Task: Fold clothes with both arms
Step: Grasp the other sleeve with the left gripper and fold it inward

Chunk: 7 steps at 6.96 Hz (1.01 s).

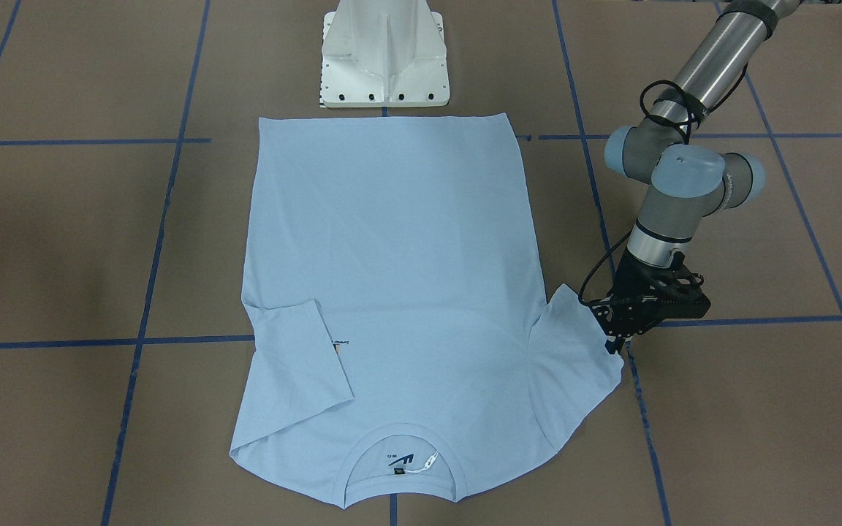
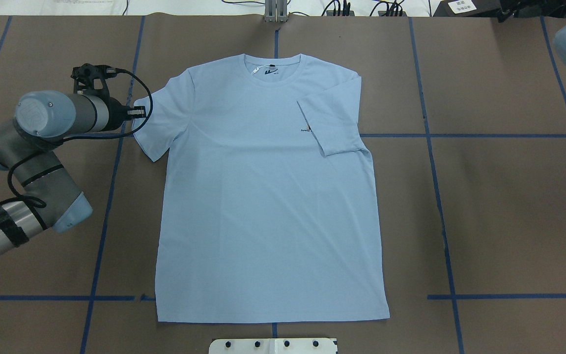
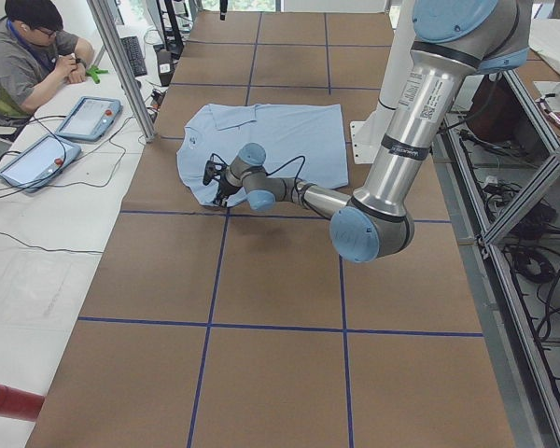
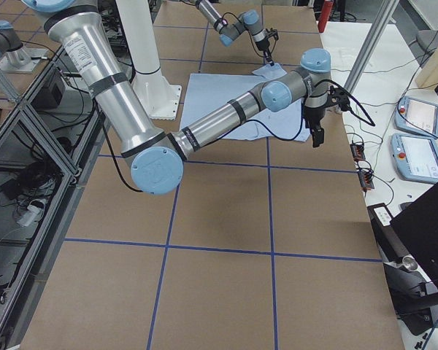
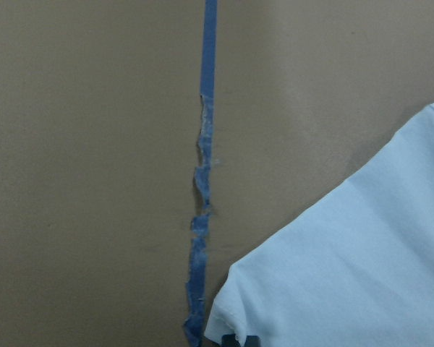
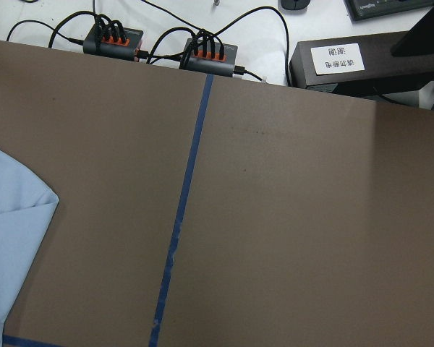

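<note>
Next, I release the spread-out sleeve's hem with my left gripper on the T-shirt's chest, straight [image 1: 471, 342] across from the small print.
The light blue T-shirt [image 2: 268, 196] lies flat and chest up on the brown table, its collar [image 2: 273, 69] at the far edge from the robot's base. One sleeve [image 2: 329, 118] is folded in over the chest, next to the small print [image 2: 306, 129]. The other sleeve [image 2: 160, 123] lies spread out. My left gripper [image 2: 138, 112] is low at that sleeve's hem [image 1: 596, 343], with its jaws close together on the cloth edge [image 5: 228, 329]. My right gripper [image 4: 319, 137] hangs above the table beyond the folded sleeve; I cannot tell if it is open.
The white pedestal base [image 1: 384, 55] stands at the shirt's bottom hem. Blue tape lines [image 2: 430, 147] cross the table. Power strips and cables [image 6: 159, 43] lie past the far edge. An operator [image 3: 33, 56] sits there with tablets.
</note>
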Tool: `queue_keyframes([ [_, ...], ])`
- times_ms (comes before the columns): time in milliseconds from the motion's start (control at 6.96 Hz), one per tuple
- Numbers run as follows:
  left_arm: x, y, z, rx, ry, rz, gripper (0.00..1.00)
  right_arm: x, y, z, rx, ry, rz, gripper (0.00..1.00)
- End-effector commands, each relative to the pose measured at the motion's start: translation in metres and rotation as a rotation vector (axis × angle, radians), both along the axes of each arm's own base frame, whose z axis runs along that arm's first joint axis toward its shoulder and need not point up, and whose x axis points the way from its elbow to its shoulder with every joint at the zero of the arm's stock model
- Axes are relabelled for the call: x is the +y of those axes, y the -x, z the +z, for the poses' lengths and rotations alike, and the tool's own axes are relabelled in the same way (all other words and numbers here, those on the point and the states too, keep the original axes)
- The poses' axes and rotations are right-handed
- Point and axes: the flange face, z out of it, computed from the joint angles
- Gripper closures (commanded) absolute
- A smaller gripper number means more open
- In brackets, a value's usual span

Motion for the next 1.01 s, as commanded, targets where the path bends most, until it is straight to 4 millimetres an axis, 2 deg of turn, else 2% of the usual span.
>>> queue_keyframes([
  [0, -0.010, -0.014, -0.064, 0.001, 0.017, -0.001, 1.00, 0.001, 0.001, 0.002, 0.000, 0.004, 0.000, 0.00],
  [144, -0.004, -0.026, -0.094, -0.008, 0.032, 0.012, 1.00, 0.002, 0.002, 0.001, 0.000, 0.001, -0.002, 0.00],
  [431, 0.007, -0.073, -0.149, 0.010, 0.133, 0.007, 1.00, 0.002, 0.001, 0.002, 0.000, 0.002, -0.002, 0.00],
  [575, 0.012, -0.088, -0.158, 0.013, 0.147, 0.012, 1.00, 0.003, 0.002, 0.003, 0.000, 0.004, -0.004, 0.00],
  [863, 0.002, -0.098, -0.140, -0.025, 0.163, -0.027, 1.00, 0.004, 0.010, 0.003, 0.000, 0.004, -0.016, 0.00],
])
